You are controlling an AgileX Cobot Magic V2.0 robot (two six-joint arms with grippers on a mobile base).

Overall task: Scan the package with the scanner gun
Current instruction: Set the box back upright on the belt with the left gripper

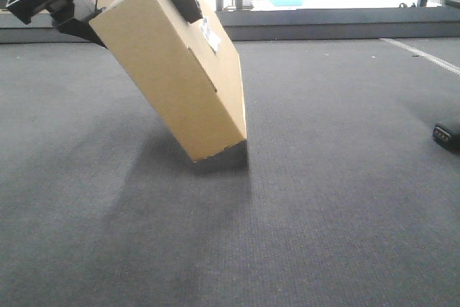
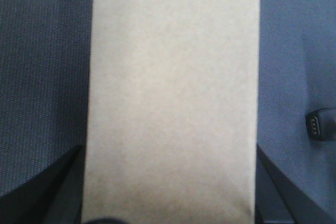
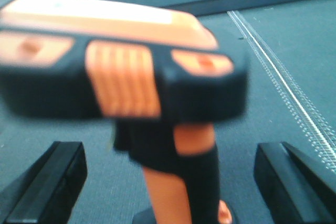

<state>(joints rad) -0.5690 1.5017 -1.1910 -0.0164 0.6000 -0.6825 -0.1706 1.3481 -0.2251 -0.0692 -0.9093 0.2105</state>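
Next, my left gripper stands the package, now held tilted at the belt, upright on the open grey belt (image 1: pixel 16 131), in a spot that is well away from the scanner gun.
The package (image 1: pixel 172 77) is a flat tan cardboard box with a small white label (image 1: pixel 210 34) on its side. My left gripper (image 1: pixel 133 5) is shut on its upper end and holds it tilted, with the low corner at or just above the belt. In the left wrist view the package (image 2: pixel 173 87) fills the middle between my left gripper's fingers (image 2: pixel 58 192). The scanner gun (image 3: pixel 131 77), black and orange, stands blurred and close in the right wrist view. My right gripper (image 3: pixel 170 182) is open, with its fingers (image 3: pixel 47 182) wide on either side of the handle and not touching it.
A grey belt lies under the package and the scanner gun. A black end with pale dots, which looks like the scanner gun, shows at the right edge of the front view (image 1: pixel 445 134) and of the left wrist view (image 2: pixel 317 124). A low dark rail runs along the back (image 1: pixel 323 23), with posts and tables beyond it. A pale strip (image 3: pixel 283 87) crosses the belt.
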